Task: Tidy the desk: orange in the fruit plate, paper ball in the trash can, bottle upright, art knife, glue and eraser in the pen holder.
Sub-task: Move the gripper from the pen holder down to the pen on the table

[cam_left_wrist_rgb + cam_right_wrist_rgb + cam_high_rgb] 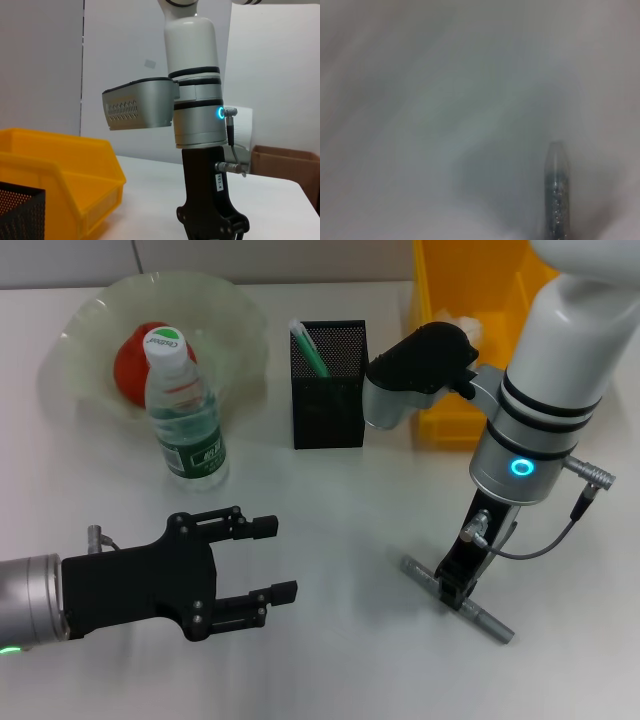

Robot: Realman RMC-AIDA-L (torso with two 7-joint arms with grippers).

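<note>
Next, I open my right gripper, which holds the art knife around its middle, lift clear and grip it closer to its tip end (421, 573) before carrying it to the pen holder.
The orange (135, 362) lies in the pale green fruit plate (225, 305) at the back left. The bottle (186, 415) stands upright in front of the plate. The black mesh pen holder (328, 390) holds a green and white stick (308, 348). The paper ball (457, 324) lies in the yellow trash can (445, 280). My right gripper (460, 588) points straight down and is shut on the grey art knife (495, 625), which is low at the table; its tip shows in the right wrist view (556, 190). My left gripper (272, 560) is open and empty at the front left. The eraser is out of view.
The trash can (65, 170) and a corner of the pen holder (20, 210) show in the left wrist view, with my right arm (195, 100) standing beyond them. A cardboard box (285, 165) stands past the table's far edge.
</note>
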